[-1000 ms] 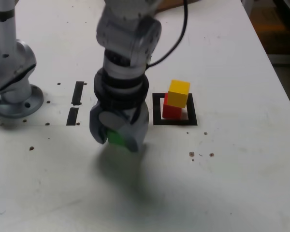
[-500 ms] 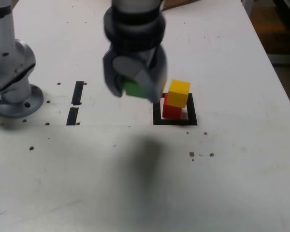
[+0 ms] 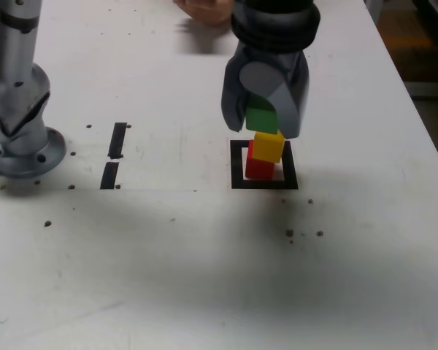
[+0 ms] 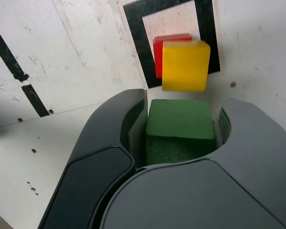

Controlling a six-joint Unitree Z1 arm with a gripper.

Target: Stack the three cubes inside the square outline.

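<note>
The robot's gripper will release the green cube on top of the yellow cube [image 3: 270, 132] [image 4: 185, 67], completing the stack above the red cube.
The red cube [image 3: 259, 168] sits inside the black square outline [image 3: 237, 165] with the yellow cube [image 3: 269, 145] stacked on it, turned a little askew. My gripper [image 3: 263, 120] is shut on the green cube [image 3: 260, 119] and hangs just above the yellow one, slightly toward the exterior view's left of it. In the wrist view the green cube [image 4: 180, 130] is clamped between both fingers [image 4: 115, 138], and beyond it lie the yellow cube [image 4: 185, 65], a strip of the red cube [image 4: 170, 39] and the square outline [image 4: 136, 33].
Two short black strips [image 3: 114, 154] mark the white table at the exterior view's left. The arm's grey base [image 3: 18, 124] stands at the far left edge. A person's hand [image 3: 204, 10] rests at the table's far side. Small dark specks [image 3: 304, 233] dot the surface.
My gripper has carried the green cube up from the table and toward the exterior view's right, from left of the outline to just above the yellow cube. A hand has come into view.
</note>
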